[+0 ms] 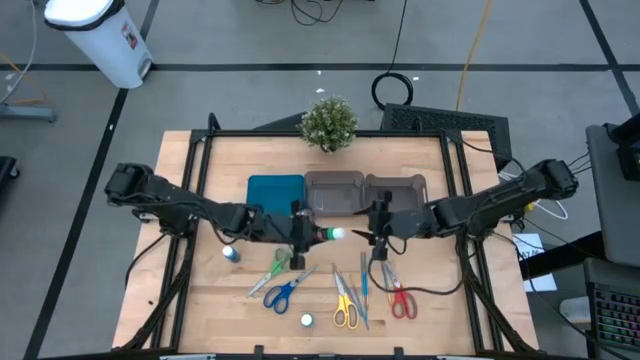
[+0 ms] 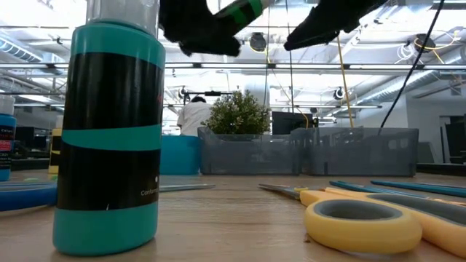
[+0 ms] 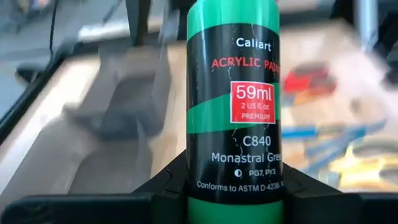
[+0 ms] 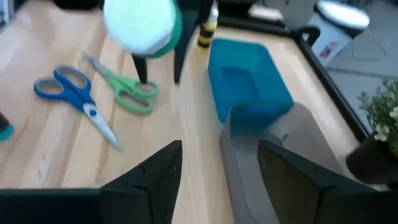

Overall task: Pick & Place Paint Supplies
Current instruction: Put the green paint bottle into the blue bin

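The green bottle's bottom end is in my left gripper, so next my right gripper takes the bottle's body to let my left gripper take it near the white cap (image 1: 338, 233).
A green paint bottle (image 1: 322, 235) with a white cap (image 4: 140, 25) hangs above the middle of the table, and my left gripper (image 1: 303, 236) is shut on it. My right gripper (image 1: 376, 233) stands open just to the right of the cap, facing it, with nothing between its fingers (image 4: 155, 177). On the table lie green scissors (image 1: 276, 267), blue scissors (image 1: 282, 293), yellow scissors (image 1: 345, 306), red scissors (image 1: 401, 301) and thin blue sticks (image 1: 364, 288). A teal bottle (image 1: 232, 255) and another small bottle (image 1: 307, 320) stand upright on the wood. My left gripper pinches the green bottle's body near its bottom end (image 3: 233, 183) between its two fingers (image 3: 163, 186), one on each side. The fingers come from the table's left, slanting slightly down. The bottle tilts up at an angle to them, cap toward the right gripper, lifted clear of the table.
A teal square tray (image 1: 275, 193) and two grey bins (image 1: 335, 192) (image 1: 396, 192) stand in a row just beyond the grippers. A small potted plant (image 1: 328, 122) sits at the far edge. Bare wood lies along the table's left and right sides.
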